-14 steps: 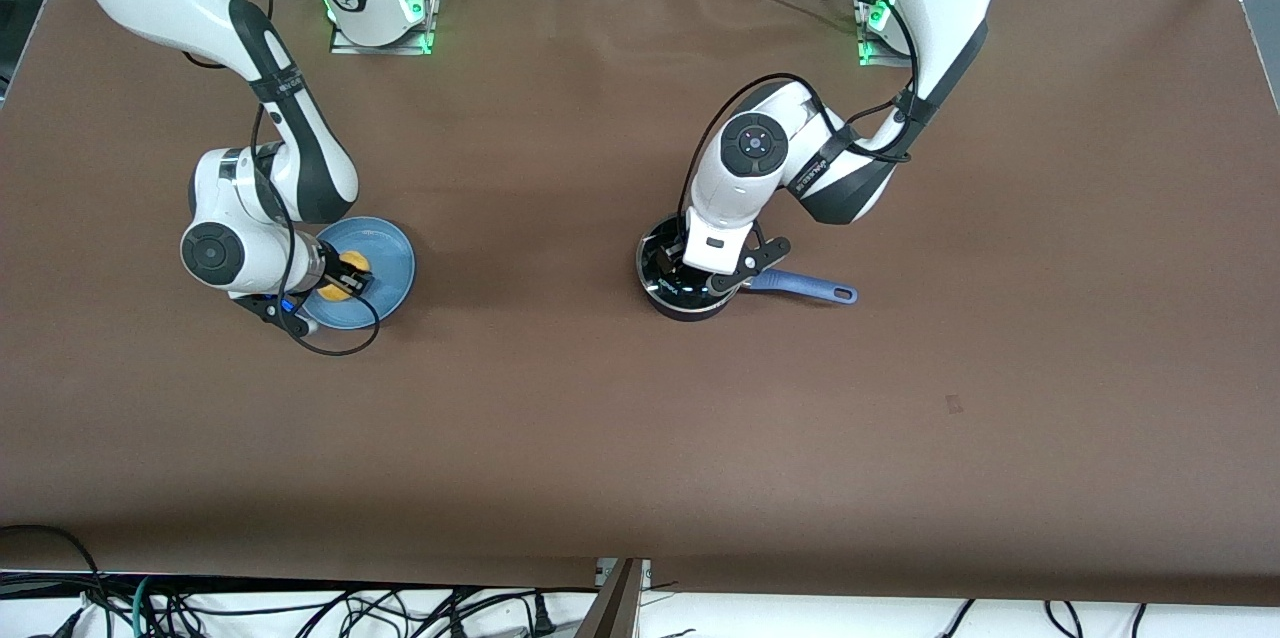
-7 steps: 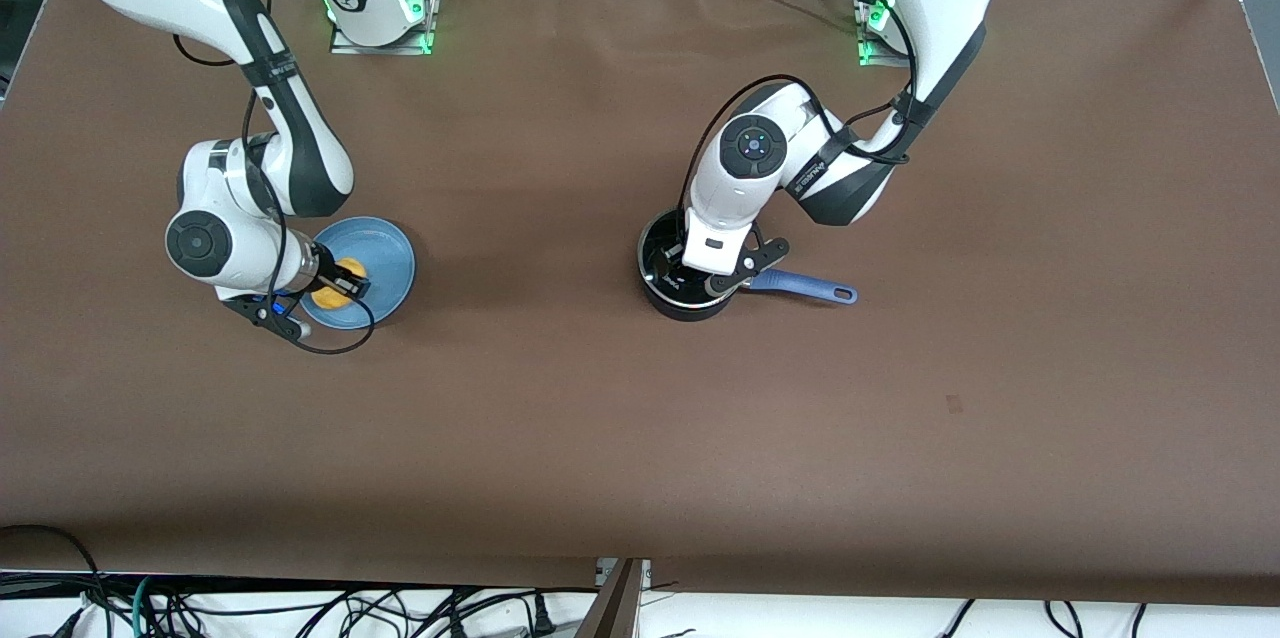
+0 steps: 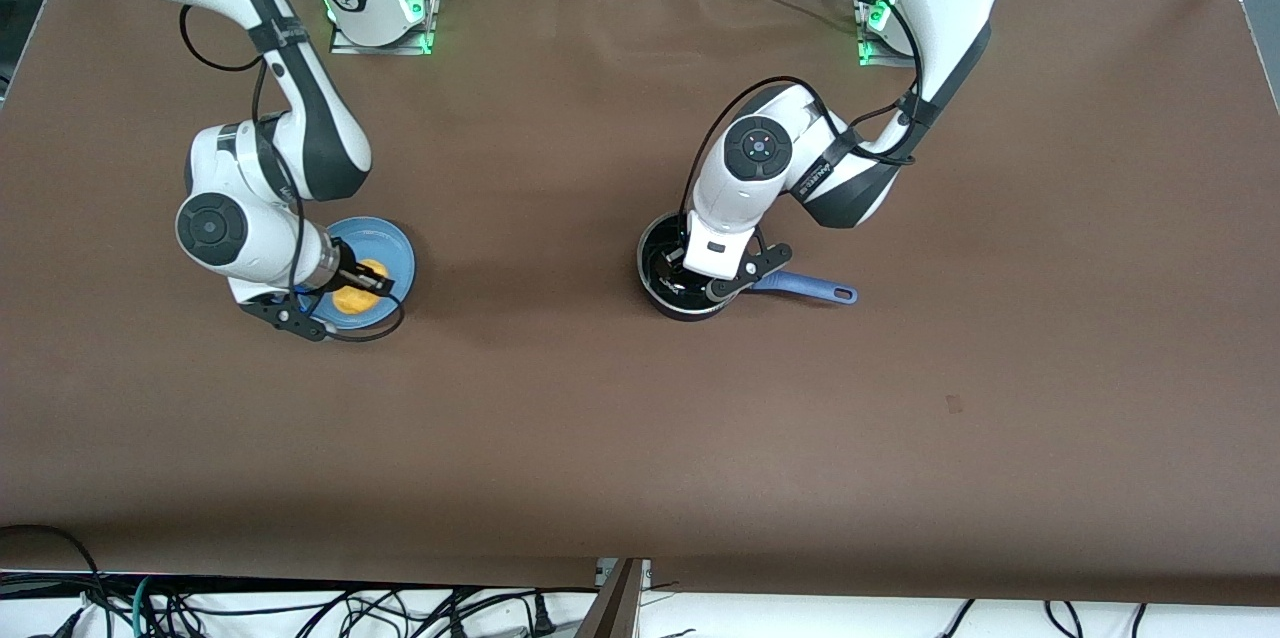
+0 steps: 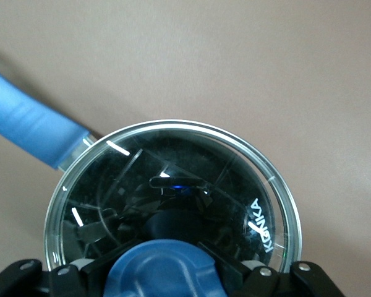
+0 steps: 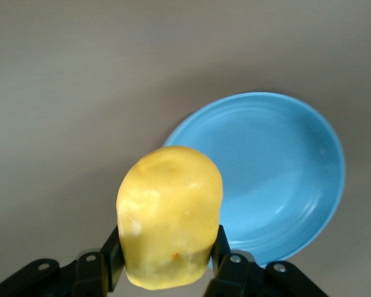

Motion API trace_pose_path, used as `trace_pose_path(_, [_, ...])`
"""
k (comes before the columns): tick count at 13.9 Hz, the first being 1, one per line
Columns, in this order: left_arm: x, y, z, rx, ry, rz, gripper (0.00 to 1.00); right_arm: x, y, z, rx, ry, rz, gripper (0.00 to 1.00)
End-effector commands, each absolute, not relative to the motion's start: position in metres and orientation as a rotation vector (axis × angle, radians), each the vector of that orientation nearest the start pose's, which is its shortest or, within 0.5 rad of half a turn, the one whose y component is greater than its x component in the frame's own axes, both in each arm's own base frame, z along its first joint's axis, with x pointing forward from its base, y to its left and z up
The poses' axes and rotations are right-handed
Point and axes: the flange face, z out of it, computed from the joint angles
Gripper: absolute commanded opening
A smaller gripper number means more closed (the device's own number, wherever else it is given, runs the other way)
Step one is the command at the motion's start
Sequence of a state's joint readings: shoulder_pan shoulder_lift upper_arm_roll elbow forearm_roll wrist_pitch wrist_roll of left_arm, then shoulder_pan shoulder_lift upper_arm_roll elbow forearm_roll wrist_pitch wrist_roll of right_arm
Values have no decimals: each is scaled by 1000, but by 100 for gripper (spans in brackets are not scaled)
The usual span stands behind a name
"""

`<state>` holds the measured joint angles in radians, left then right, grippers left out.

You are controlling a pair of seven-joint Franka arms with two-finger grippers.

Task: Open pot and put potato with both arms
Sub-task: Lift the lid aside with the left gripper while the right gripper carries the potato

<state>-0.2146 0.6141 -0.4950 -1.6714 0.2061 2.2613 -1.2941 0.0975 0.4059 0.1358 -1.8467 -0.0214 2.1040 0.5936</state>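
Observation:
My left gripper has the glass lid. It will let the lid go on the tabletop (image 3: 943, 309) just past the tip of the blue handle.
The black pot (image 3: 662, 290) stands mid-table, its long blue handle (image 3: 805, 288) pointing toward the left arm's end. Its glass lid (image 4: 173, 179) covers the opening; I cannot tell whether it has left the rim. My left gripper (image 4: 167, 267) is shut on the lid's blue knob (image 4: 164, 275), one black finger on each side. In the front view the left hand (image 3: 720, 258) hides the knob. My right gripper (image 5: 167, 260) is shut on the yellow potato (image 5: 170, 213) and holds it above the edge of the light-blue plate (image 5: 284, 173). The potato (image 3: 358, 298) shows over the plate's near part.
The light-blue plate (image 3: 392, 248) lies toward the right arm's end of the table, with nothing else on it. Bare brown tabletop (image 3: 520, 268) stretches between the plate and the pot. The pot's handle (image 4: 31, 127) sticks out from under the lid's rim.
The left gripper's fingers have closed on the lid's knob. The right gripper has lifted the potato off the plate and shifted slightly toward the pot.

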Motion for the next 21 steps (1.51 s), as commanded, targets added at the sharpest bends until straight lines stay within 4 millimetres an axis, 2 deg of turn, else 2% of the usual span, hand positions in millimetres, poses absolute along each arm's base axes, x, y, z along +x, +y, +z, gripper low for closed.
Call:
trace_pose_path(1, [575, -388, 320, -3117, -759, 69, 0, 606, 192, 323, -3076, 477, 205, 50])
trace_pose_path(2, [584, -379, 326, -3118, -731, 71, 0, 606, 217, 332, -3064, 455, 182, 50])
trace_pose_path(5, [609, -330, 337, -3137, -580, 60, 0, 599, 287, 349, -3050, 347, 125, 50])
trace_pose_path(6, [619, -307, 341, -3136, -509, 69, 0, 591, 315, 353, -3027, 345, 132, 50])
trace_pose_path(8, [627, -255, 353, -3115, -372, 107, 0, 559, 382, 347, -3011, 274, 135, 50])
trace_pose_path(9, [627, -232, 363, -3113, -338, 100, 0, 556, 406, 346, -2987, 284, 107, 50])
trace_pose_path(11, [621, -184, 370, -3107, -198, 107, 0, 563, 442, 353, -2923, 342, 58, 50])
trace_pose_path(12, [619, -157, 369, -3114, -155, 125, 0, 566, 457, 355, -2896, 353, 40, 50])
trace_pose_path(14, [612, -117, 359, -3122, -74, 139, 0, 570, 485, 350, -2853, 341, 16, 50])
trace_pose_path(18, [606, -42, 321, -3158, 33, 63, 0, 553, 529, 319, -2765, 319, -15, 50])
trace_pose_path(20, [605, -24, 303, -3165, 53, 71, 0, 547, 539, 308, -2746, 303, -27, 50])
trace_pose_path(21, [606, -22, 293, -3161, 66, 83, 0, 539, 547, 301, -2751, 287, -17, 50])
